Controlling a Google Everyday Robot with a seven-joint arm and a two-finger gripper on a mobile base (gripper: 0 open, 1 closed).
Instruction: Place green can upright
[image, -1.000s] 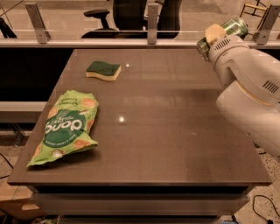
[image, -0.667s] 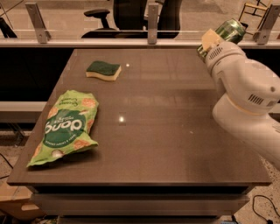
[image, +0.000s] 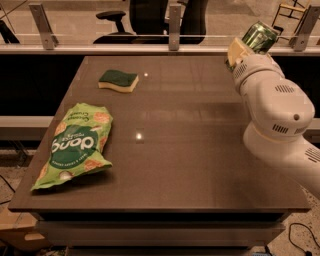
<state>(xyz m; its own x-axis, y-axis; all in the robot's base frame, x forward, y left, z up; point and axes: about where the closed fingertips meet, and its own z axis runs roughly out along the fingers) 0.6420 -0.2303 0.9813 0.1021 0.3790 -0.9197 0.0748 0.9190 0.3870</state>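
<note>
The robot's gripper should release the green can upright on the brown table's far corner (image: 232, 78), across from the sponge.
The green can (image: 260, 36) is held up in the air at the table's far right corner, tilted, with an end facing up and right. My gripper (image: 245, 47) is shut on it, with a pale finger (image: 236, 50) on the can's left side. The white arm (image: 277, 115) rises from the right side and hides the can's lower part and the other finger.
A brown table (image: 170, 130) fills the view. A green-topped yellow sponge (image: 118, 80) lies at the far left. A large green snack bag (image: 75, 144) lies at the near left. A rail with posts (image: 174, 30) and an office chair (image: 145, 15) stand behind.
The arm has turned; the can has stayed in about the same place and is tilted less, more upright, still in the gripper. The sponge and the bag have not moved.
</note>
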